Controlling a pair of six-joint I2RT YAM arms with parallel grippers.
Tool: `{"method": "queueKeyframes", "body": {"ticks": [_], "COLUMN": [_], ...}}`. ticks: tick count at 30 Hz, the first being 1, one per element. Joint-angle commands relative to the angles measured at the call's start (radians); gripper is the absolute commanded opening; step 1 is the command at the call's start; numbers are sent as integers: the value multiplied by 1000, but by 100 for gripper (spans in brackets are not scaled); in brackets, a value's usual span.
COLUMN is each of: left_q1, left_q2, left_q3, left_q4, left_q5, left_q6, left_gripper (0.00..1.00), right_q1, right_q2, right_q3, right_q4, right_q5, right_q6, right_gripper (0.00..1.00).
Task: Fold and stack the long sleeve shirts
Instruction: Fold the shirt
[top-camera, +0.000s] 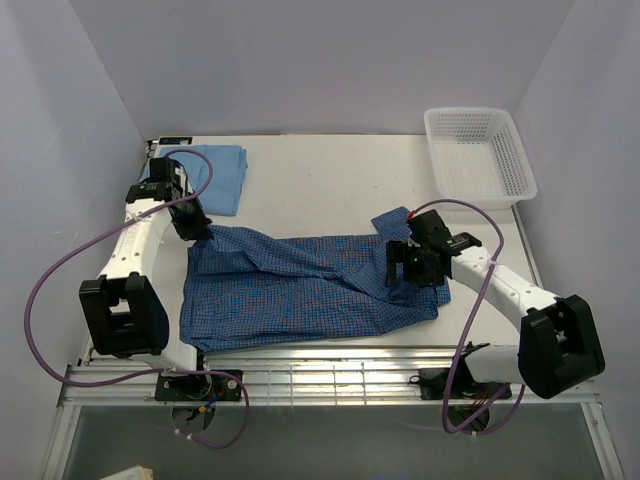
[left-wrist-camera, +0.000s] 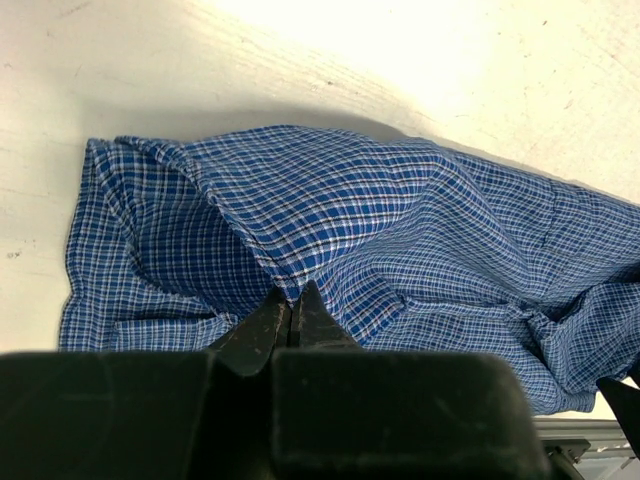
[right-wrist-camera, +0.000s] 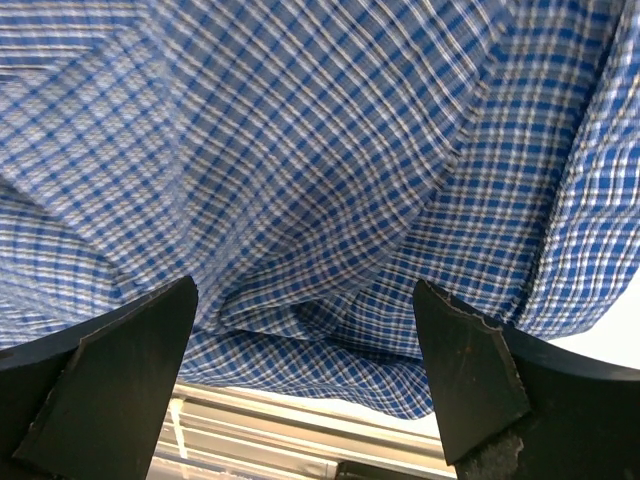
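I need to release with my left gripper the raised fold by the checked shirt's far corner, on the light blue shirt's side.
The dark blue checked shirt (top-camera: 300, 290) lies spread and rumpled across the middle of the table. My left gripper (top-camera: 197, 230) is at its back left corner. In the left wrist view it (left-wrist-camera: 290, 302) is shut on a raised ridge of the checked cloth (left-wrist-camera: 400, 220). My right gripper (top-camera: 412, 265) hovers over the shirt's right end. Seen from the right wrist, its fingers (right-wrist-camera: 465, 350) stand wide open over the checked fabric (right-wrist-camera: 320, 180), with nothing between them. The plain light blue shirt (top-camera: 218, 176) lies folded at the back left corner.
A white mesh basket (top-camera: 481, 201) stands at the back right. The slatted metal rail (top-camera: 330, 372) runs along the table's near edge, just below the shirt's hem. White walls close in the table on three sides.
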Motion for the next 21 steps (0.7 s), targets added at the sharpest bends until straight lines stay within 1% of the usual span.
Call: {"method": "queueKeyframes", "body": {"ticks": [1,4,5,6,7,8,10,11,15,16,17,19,20,21], "left_q1": [-2,-2,-2,-2,-2,-2,-2,-2,1,3,7,12,17,18], "left_q2": [-55,-69,-72,-77,-75,-75,-65,-59,-14,-3,1,7,9,6], "left_q3": [-12,-24,-32,-35,-38,-41,-38,-32,62,109,129,174,180,181], "left_q4": [-14,-17,-19,-19,-19,-17,-16,-14,-14,-20,-25,-42,-50,-59], "left_q5": [-24,-30,-32,-33,-32,-33,-35,-53,-81,-84,-83,-89,-93,-99], "left_q6": [-11,-11,-15,-17,-17,-20,-21,-23,-29,-28,-26,-20,-20,-18], "left_gripper": [0,0,0,0,0,0,0,0,0,0,0,0,0,0], "right_q1": [4,4,4,4,4,4,4,5,4,2,-1,-7,-9,-13], "right_q2": [24,44,49,61,69,81,90,96,96,96,96,96,92,80], "right_q3": [-6,-26,-27,-30,-29,-24,18,44,230,271,367,455,515,534], "right_q4": [-50,-21,-7,28,45,59,84,78,-2,-26,-89,-142,-157,-181], "right_q5": [58,58,58,56,56,58,65,76,156,188,202,251,262,263], "right_q6": [34,35,37,40,39,39,26,20,-50,-67,-93,-115,-130,-153], "right_gripper": [94,96,100,95,87,67,31,8,8,8,8,8,8,8]}}
